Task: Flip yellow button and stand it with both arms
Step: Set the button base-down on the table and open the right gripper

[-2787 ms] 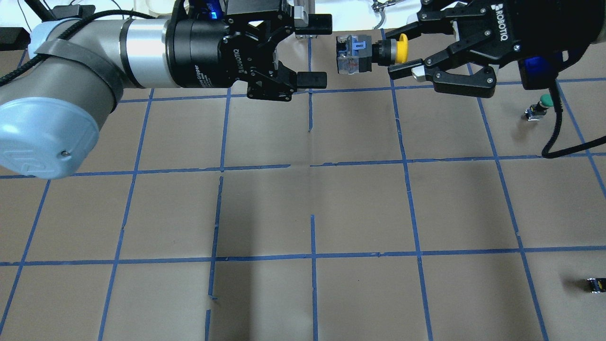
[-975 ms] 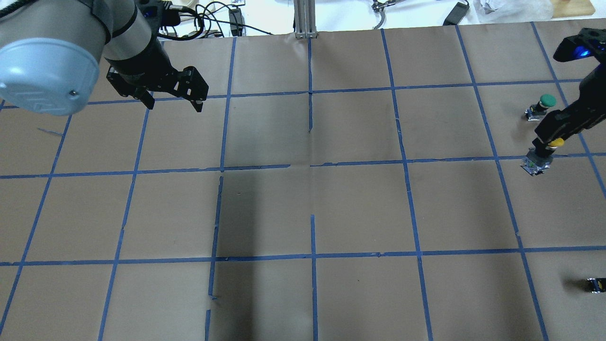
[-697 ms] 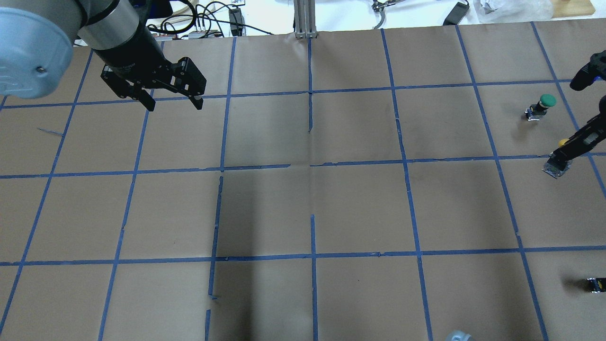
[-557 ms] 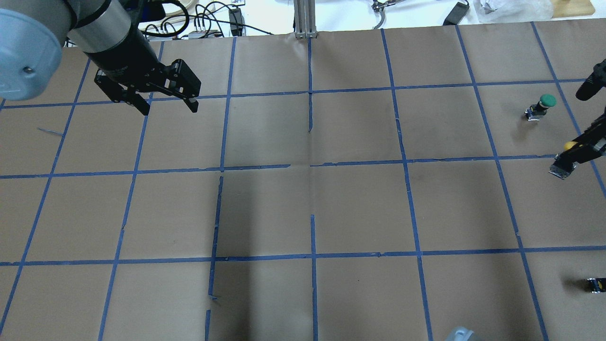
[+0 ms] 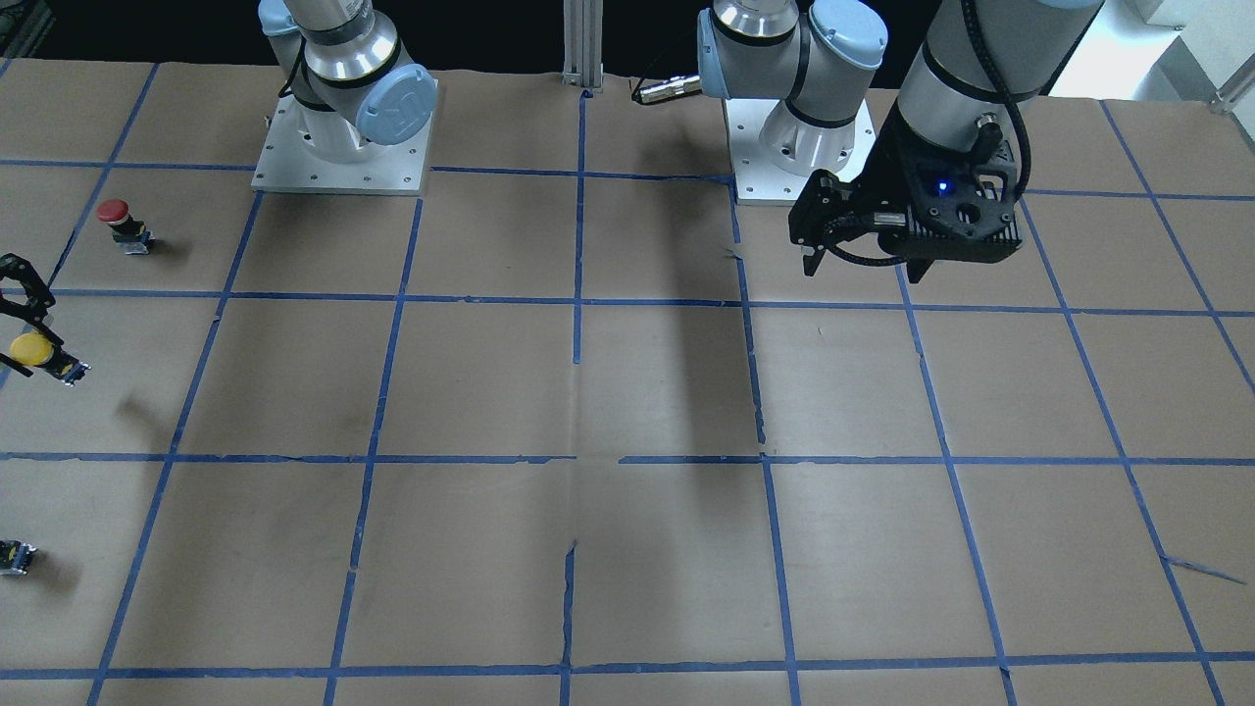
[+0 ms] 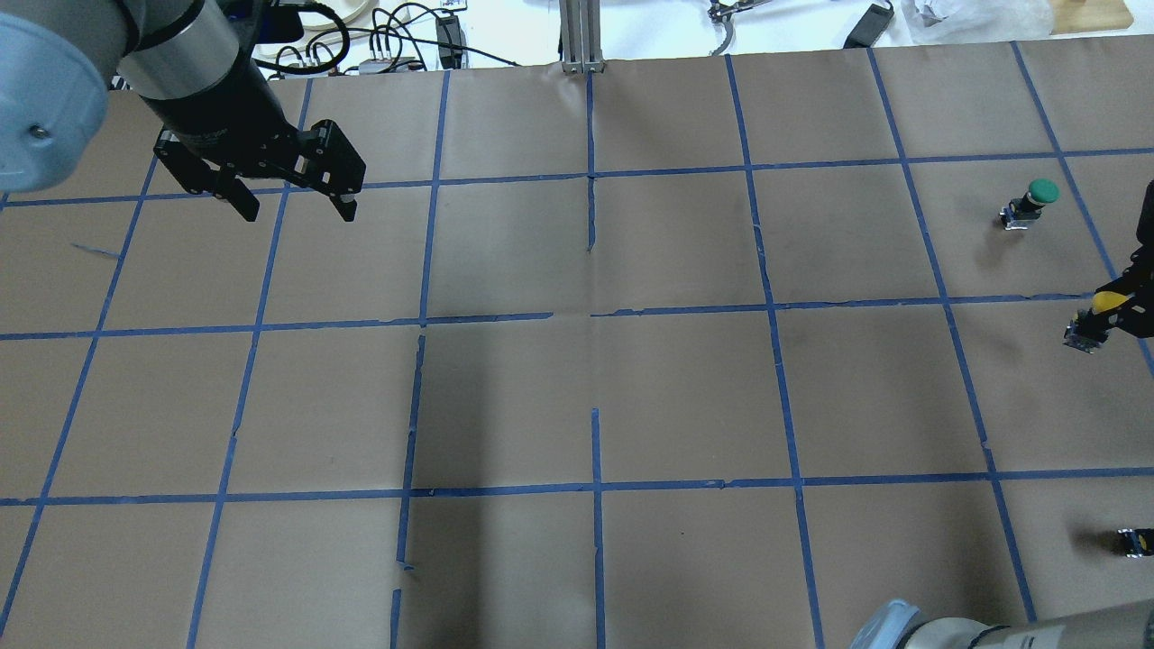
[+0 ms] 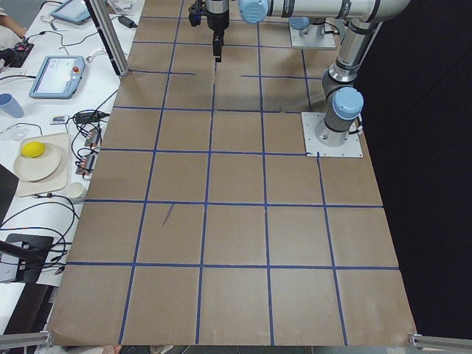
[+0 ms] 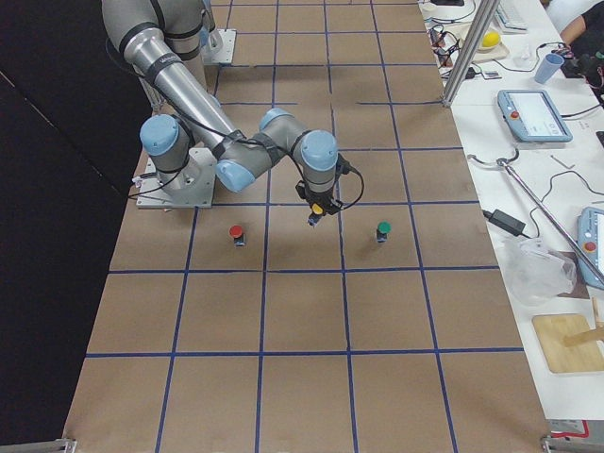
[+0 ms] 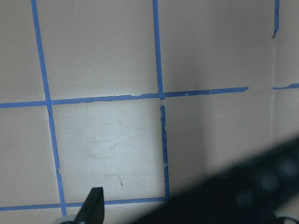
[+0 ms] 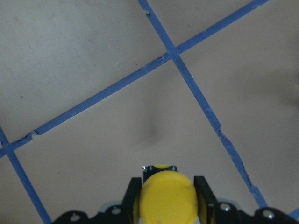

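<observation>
My right gripper will release the yellow button in the middle of the square on the bare paper (image 5: 95, 371) (image 10: 145, 173), one tape line across from the red-capped button. The yellow button now hangs above the brown paper.
The yellow button (image 10: 168, 198) hangs cap-up in my right gripper (image 10: 168, 200), whose fingers (image 10: 133, 196) are shut on the sides of its cap. It is held a little above the brown paper, over its own shadow. It also shows at the overhead view's right edge (image 6: 1102, 302), at the front view's left edge (image 5: 32, 350) and in the right side view (image 8: 315, 219). My left gripper (image 6: 296, 209) is open and empty, far off at the table's left, above the paper. It also shows in the front view (image 5: 861, 263).
A green-capped button (image 6: 1037, 194) stands beyond the yellow one. A red-capped button (image 5: 116, 214) stands on the robot's side of it. The red-capped button's base (image 6: 1131, 541) shows at the overhead view's right edge. The table (image 6: 586, 397) is brown paper with a blue tape grid.
The two grippers, close together high up 2.8 s ago, have parted. My right gripper carried the yellow button right and down, lately sliding further right. My left gripper drew back left, still open.
</observation>
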Controlling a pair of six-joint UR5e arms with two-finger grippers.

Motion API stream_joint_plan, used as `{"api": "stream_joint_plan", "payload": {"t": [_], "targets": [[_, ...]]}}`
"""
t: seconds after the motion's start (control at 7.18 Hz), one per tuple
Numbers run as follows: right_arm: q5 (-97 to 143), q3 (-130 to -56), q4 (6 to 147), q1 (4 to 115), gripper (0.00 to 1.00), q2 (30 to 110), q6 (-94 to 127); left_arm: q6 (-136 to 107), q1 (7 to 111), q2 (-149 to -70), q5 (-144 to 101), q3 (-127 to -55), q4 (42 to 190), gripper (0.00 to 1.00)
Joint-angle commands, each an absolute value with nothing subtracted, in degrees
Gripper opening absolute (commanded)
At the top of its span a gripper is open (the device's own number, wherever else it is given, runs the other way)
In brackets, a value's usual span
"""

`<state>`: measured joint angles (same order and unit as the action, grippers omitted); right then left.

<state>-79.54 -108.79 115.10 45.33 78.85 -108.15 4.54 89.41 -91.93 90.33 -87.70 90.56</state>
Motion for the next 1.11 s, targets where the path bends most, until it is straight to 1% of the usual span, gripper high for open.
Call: {"api": "stream_joint_plan", "payload": {"t": [0.0, 0.28, 0.84, 0.98], "targets": [[-76.4, -108.9, 114.4, 44.3, 0.10, 78.0, -117.8, 4.6, 89.9, -91.1, 90.6, -88.3, 90.3, 1.00], [-76.6, -109.1, 114.3, 42.5, 0.11, 77.7, -122.7, 4.6, 89.9, -91.2, 90.6, -88.3, 90.1, 1.00], [-76.5, -109.0, 114.2, 42.2, 0.11, 75.3, -126.6, 3.4, 90.0, -92.2, 90.4, -87.2, 90.1, 1.00], [-76.9, -109.0, 114.2, 42.1, 0.13, 75.1, -128.0, 3.7, 89.9, -92.2, 90.5, -87.2, 90.1, 0.99]]}}
